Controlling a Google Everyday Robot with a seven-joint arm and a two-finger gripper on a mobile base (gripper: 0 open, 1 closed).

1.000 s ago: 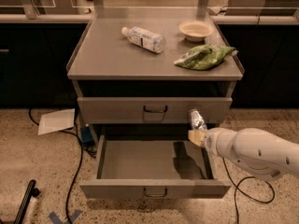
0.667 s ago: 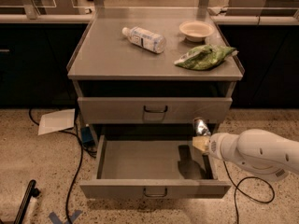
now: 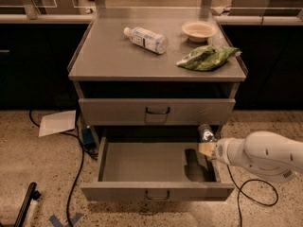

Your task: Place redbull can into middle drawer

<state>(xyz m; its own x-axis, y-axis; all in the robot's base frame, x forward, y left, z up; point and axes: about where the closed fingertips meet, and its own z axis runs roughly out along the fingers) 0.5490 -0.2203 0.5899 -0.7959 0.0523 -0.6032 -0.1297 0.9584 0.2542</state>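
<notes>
My gripper will set the redbull can down on the middle drawer's bottom (image 3: 196, 159), beside the side that is nearest to my white arm.
The middle drawer (image 3: 142, 162) is pulled open below a shut drawer front, its floor bare, with a small dark loop handle on its front panel (image 3: 157, 194). The redbull can (image 3: 206, 133), slim and silvery, stands upright in my gripper (image 3: 207, 148), which is shut on its lower part. The gripper and can hang over the drawer's right rear corner, above the floor, casting a dark shadow inside. My white arm (image 3: 265, 155) comes in from the right.
On the cabinet top (image 3: 109, 56) lie a clear plastic bottle (image 3: 146, 39), a small bowl (image 3: 198, 30) and a green chip bag (image 3: 207, 57). Cables (image 3: 75, 164) and a sheet of paper (image 3: 57, 123) lie on the floor to the left.
The gripper with the can has moved right and down, lowering toward the drawer's right rear corner. The drawer has stayed open.
</notes>
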